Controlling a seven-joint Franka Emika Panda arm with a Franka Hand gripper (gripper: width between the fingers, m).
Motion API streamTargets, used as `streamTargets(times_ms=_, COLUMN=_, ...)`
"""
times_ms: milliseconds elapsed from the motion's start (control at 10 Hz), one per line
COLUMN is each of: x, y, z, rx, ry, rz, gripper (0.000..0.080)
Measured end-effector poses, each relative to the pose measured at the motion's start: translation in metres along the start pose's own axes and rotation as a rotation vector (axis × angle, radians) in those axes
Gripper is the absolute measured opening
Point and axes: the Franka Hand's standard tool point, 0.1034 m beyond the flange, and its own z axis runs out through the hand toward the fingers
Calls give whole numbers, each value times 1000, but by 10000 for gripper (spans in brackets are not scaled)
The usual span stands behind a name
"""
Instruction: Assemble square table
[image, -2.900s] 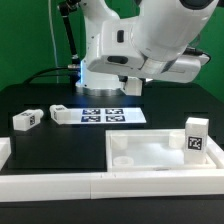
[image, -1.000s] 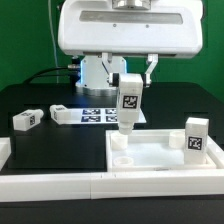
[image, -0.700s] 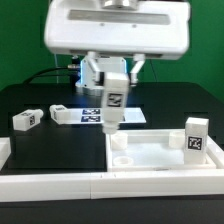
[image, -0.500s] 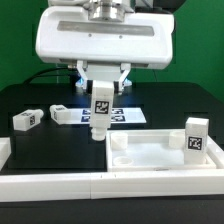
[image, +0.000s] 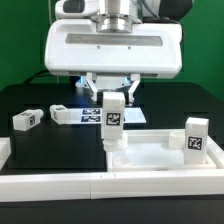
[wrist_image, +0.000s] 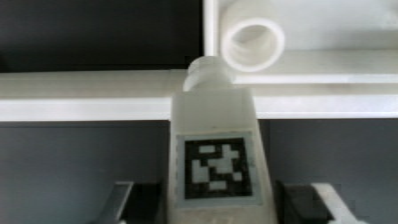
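Next, my gripper releases the white leg, leaving it leaning in the round socket at the tray's near corner (image: 125, 160) (wrist_image: 254, 43), next to the front bar. The leg is now held just over that corner.
My gripper (image: 113, 103) is shut on a white block leg (image: 114, 122) with a black-and-white tag, held upright with its tip just over the near-left corner of the white square tray top (image: 160, 152). In the wrist view the leg (wrist_image: 217, 140) runs out from between the fingers (wrist_image: 306, 200), its tip beside a round socket (wrist_image: 254, 44) in the tray. A second leg (image: 195, 139) stands upright in the tray at the exterior view's right. Two more legs lie on the black table: one (image: 26, 120) at the left, one (image: 62, 113) further back.
The marker board (image: 95, 116) lies flat behind the held leg. Long white border bars (image: 50, 184) run along the front and the left edge (image: 4, 152). The robot's base stands behind, with cables at the back left.
The arm swung in carrying the leg, went to the exterior view's left past the tray corner, then came back right and lower, so the leg's tip now sits at the tray's near-left corner.
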Motion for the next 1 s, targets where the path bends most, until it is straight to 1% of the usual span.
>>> streamTargets(times_ms=100, x=0, y=-4, z=2, rx=2, ry=0, rz=-7, gripper=291)
streamTargets(times_ms=200, x=-3, y=-6, z=6, rx=2, ry=-8, rz=-11, gripper=291)
streamTargets(times_ms=500, x=-13, y=-5, z=11, rx=-3, ry=-20, rz=-17, gripper=291)
streamTargets(times_ms=800, x=-13, y=-9, z=12, rx=1, ry=-21, rz=-21, gripper=291)
streamTargets(times_ms=1000, x=-16, y=-12, z=16, rx=2, ry=-26, rz=-27, gripper=291)
